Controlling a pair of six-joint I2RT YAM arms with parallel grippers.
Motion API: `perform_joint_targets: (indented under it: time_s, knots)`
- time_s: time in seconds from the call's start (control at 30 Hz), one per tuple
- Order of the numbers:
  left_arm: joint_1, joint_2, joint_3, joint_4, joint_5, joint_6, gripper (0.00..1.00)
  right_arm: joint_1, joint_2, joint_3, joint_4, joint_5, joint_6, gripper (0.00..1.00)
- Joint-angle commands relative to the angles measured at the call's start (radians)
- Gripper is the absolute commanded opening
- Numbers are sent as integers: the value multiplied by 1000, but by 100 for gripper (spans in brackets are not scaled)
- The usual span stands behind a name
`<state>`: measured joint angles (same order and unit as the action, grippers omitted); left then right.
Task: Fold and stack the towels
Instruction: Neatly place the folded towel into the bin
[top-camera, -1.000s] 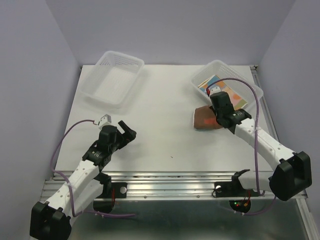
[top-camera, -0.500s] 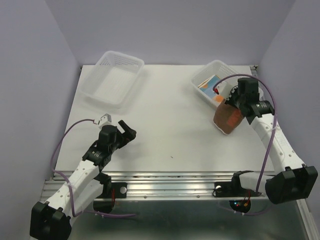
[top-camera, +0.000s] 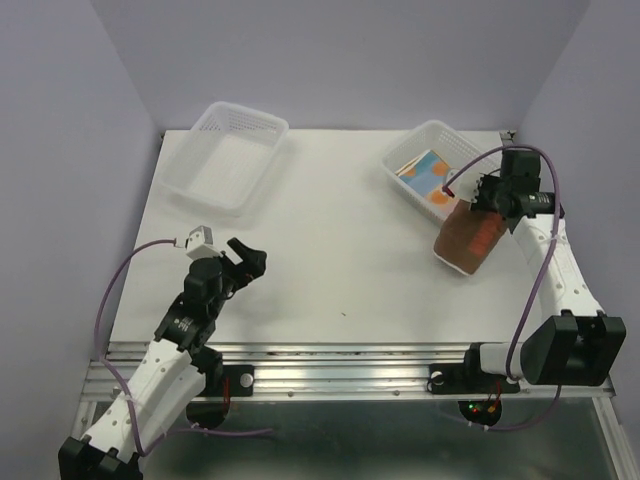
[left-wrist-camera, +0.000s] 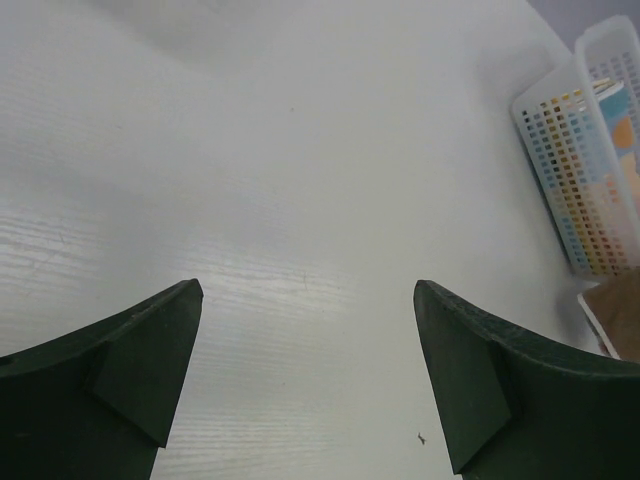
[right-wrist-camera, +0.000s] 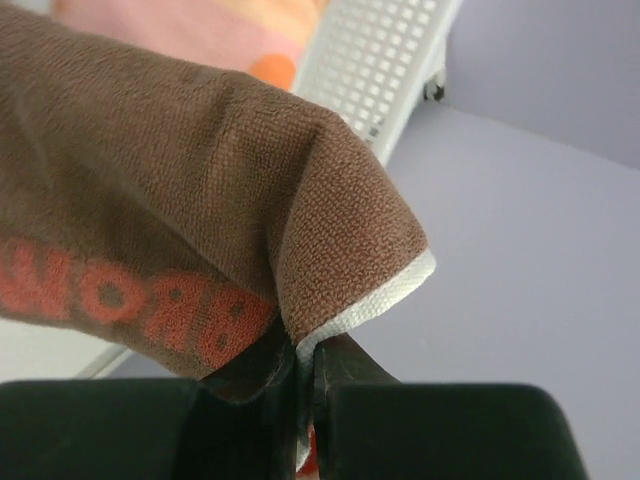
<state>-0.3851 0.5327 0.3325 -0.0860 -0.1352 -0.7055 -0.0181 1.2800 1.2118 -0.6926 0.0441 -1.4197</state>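
Observation:
The brown towel will go down from my right gripper onto the light blue towels with orange patches (top-camera: 441, 188) inside their basket.
A brown towel (top-camera: 468, 240) with red lettering hangs in the air by the right basket, pinched at its white-edged corner by my right gripper (top-camera: 490, 200). The wrist view shows the jaws shut on the brown towel's (right-wrist-camera: 190, 210) folded edge, my right gripper (right-wrist-camera: 306, 362) just below it. More towels (top-camera: 432, 177), light blue with orange patches, lie in the right basket (top-camera: 402, 158). My left gripper (top-camera: 250, 258) hovers open over bare table at the near left; my left gripper (left-wrist-camera: 305, 385) holds nothing between its fingers (left-wrist-camera: 470, 390).
A clear mesh basket (top-camera: 225, 155) stands at the far left with nothing visible in it. The right basket (left-wrist-camera: 585, 170) shows at the edge of the left wrist view. Purple walls close the table on three sides, and a metal rail (top-camera: 330, 360) runs along the front.
My right gripper has lifted the brown towel off the table and swung it right and up beside the basket. The left arm has risen slightly, still open.

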Motion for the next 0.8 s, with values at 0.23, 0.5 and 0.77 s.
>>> perform_joint_targets:
  time_s: [0.23, 0.5, 0.77]
  knots:
    - [-5, -89, -21, 48, -61, 29, 99, -56, -21, -182, 513, -107, -407, 1]
    - [-5, -73, -20, 48, -55, 29, 99, -56, 88, -271, 809, -297, -424, 1]
    - [-5, -82, -23, 48, -50, 29, 99, -56, 225, -238, 944, -375, -398, 1]
